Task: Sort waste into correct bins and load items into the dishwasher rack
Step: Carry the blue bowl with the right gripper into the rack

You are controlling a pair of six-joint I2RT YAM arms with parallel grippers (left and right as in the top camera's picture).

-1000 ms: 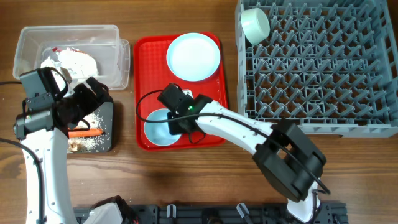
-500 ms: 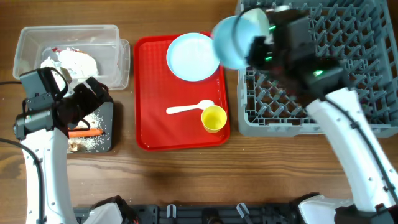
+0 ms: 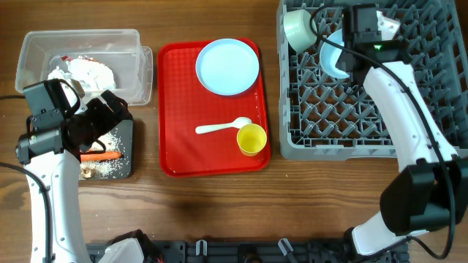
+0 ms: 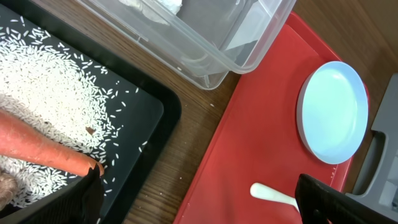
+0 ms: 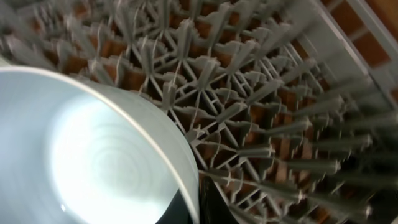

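Note:
Next, my right gripper releases the light blue bowl in the rack wires [image 3: 303, 77] in front of the pale green bowl.
My right gripper [image 3: 349, 58] is shut on the rim of the light blue bowl [image 3: 335, 60] and holds it tilted among the pegs at the back of the grey dishwasher rack [image 3: 380, 109], next to the pale green bowl [image 3: 298, 29]. The wrist view shows the bowl [image 5: 93, 162], my gripper [image 5: 200, 198] on its rim, and the rack [image 5: 280, 118]. My left gripper [image 4: 199, 200] is open and empty over the black tray [image 3: 126, 139], which holds the carrot [image 3: 99, 155], rice [image 4: 56, 87] and a brown scrap [image 3: 88, 172]. The clear tub [image 3: 33, 51] holds crumpled paper [image 3: 82, 73].
The red serving tray [image 3: 175, 95] holds the light blue plate [image 3: 227, 66], the white spoon [image 3: 219, 128] and the yellow cup [image 3: 251, 139]. The left wrist view shows the plate [image 4: 333, 112], the spoon's end [image 4: 270, 193] and the tub's corner [image 4: 205, 43].
My right arm lifted the light blue bowl off the red tray and carried it to the back of the rack, uncovering the spoon and yellow cup. The left arm has not moved.

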